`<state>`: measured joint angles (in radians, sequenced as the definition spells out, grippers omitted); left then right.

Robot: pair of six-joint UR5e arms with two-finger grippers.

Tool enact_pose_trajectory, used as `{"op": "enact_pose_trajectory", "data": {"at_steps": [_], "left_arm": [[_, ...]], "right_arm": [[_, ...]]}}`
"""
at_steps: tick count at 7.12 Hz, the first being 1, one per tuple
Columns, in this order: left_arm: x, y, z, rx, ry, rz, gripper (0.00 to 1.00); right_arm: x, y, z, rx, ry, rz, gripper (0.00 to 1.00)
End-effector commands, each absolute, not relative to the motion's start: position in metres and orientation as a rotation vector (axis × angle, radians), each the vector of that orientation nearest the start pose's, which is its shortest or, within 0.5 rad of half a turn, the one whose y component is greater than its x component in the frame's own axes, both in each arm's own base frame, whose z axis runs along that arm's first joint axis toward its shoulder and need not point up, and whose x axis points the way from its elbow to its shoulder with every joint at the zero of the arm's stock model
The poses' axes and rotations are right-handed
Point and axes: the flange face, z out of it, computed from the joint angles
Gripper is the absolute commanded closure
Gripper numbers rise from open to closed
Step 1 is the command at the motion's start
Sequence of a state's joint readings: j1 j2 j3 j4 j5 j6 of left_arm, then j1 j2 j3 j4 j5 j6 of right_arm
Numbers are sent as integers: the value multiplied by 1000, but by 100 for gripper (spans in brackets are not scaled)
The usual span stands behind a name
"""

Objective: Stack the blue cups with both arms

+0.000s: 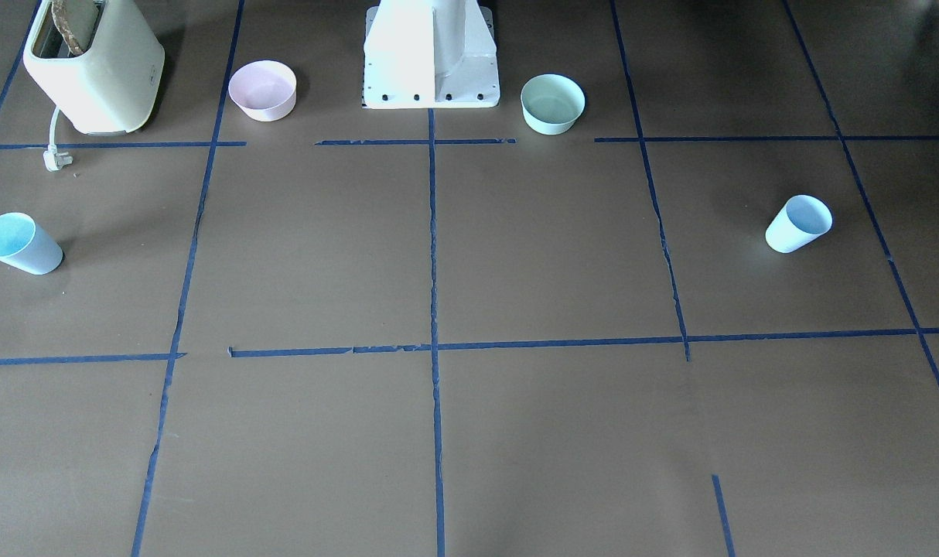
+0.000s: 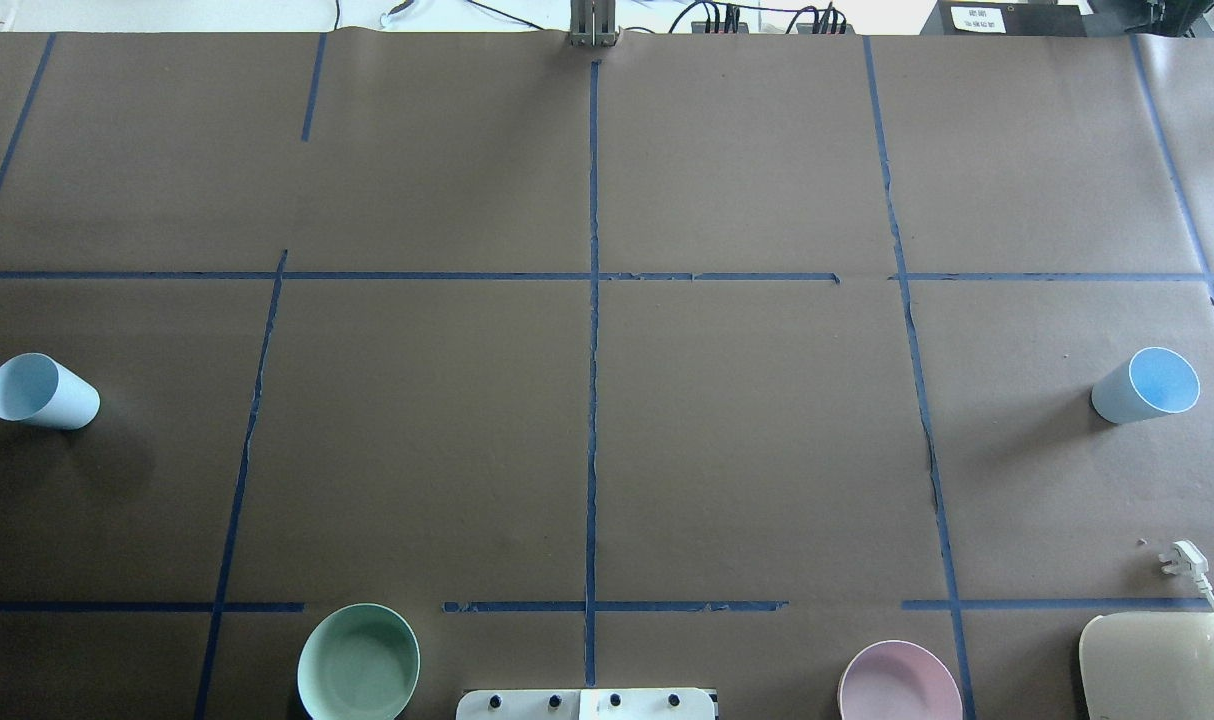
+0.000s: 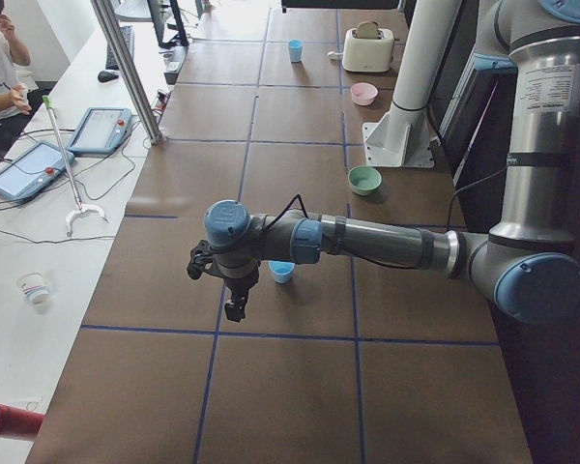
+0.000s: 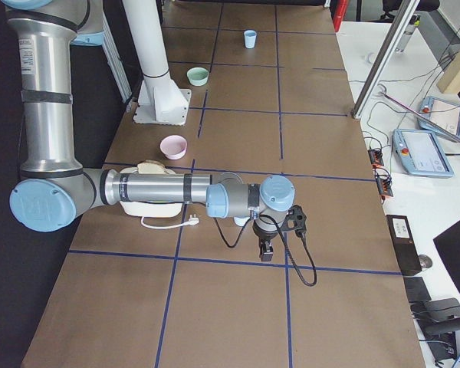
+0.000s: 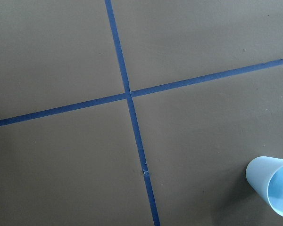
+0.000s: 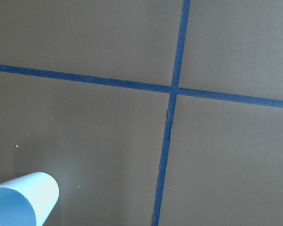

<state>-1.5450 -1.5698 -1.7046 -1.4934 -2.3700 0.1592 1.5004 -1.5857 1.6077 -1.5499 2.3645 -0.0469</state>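
Note:
The cup to grip is nearer the mint-green bowl and far from the toaster. My left gripper should close on the pale blue cup's rim [image 1: 822, 201] [image 5: 270, 201].
Two pale blue cups stand upright, far apart at opposite ends of the table. One cup [image 2: 42, 392] is on my left side [image 1: 799, 223] and shows in the left wrist view [image 5: 271, 188]. The other cup [image 2: 1145, 385] is on my right side [image 1: 21, 244] and shows in the right wrist view [image 6: 21, 200]. My left gripper [image 3: 234, 307] hangs above the table, just beside the left cup [image 3: 282, 272]. My right gripper [image 4: 266, 251] hangs beside the right cup [image 4: 241, 221], which its arm partly hides. Both grippers show only in the side views, so I cannot tell whether they are open or shut.
A mint-green bowl [image 1: 552, 103] and a pink bowl [image 1: 262, 90] flank the white pedestal [image 1: 431, 54]. A cream toaster [image 1: 94, 66] with a loose plug [image 1: 54, 158] stands on my right side. Blue tape lines cross the brown table. An operator [image 3: 0, 68] sits beyond the table.

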Motion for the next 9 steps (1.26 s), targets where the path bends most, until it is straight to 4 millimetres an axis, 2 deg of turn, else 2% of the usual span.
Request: {"op": "enact_pose_trajectory", "data": {"at_steps": [1, 5, 6, 7, 8, 9], "left_arm": [[-47, -493, 598, 107, 794, 205, 0], [-44, -490, 600, 108, 798, 209, 0], [-43, -489, 593, 117, 809, 213, 0], [-43, -486, 607, 95, 807, 205, 0], [-43, -483, 605, 105, 805, 219, 0], [-43, -464, 617, 86, 811, 209, 0]], "right_arm": [[28, -489, 646, 30, -794, -128, 0], [27, -488, 645, 31, -802, -127, 0], [27, -488, 645, 29, -805, -127, 0], [27, -488, 645, 29, -806, -127, 0], [27, -488, 645, 32, -806, -127, 0], [27, -483, 648, 46, -808, -133, 0]]}}
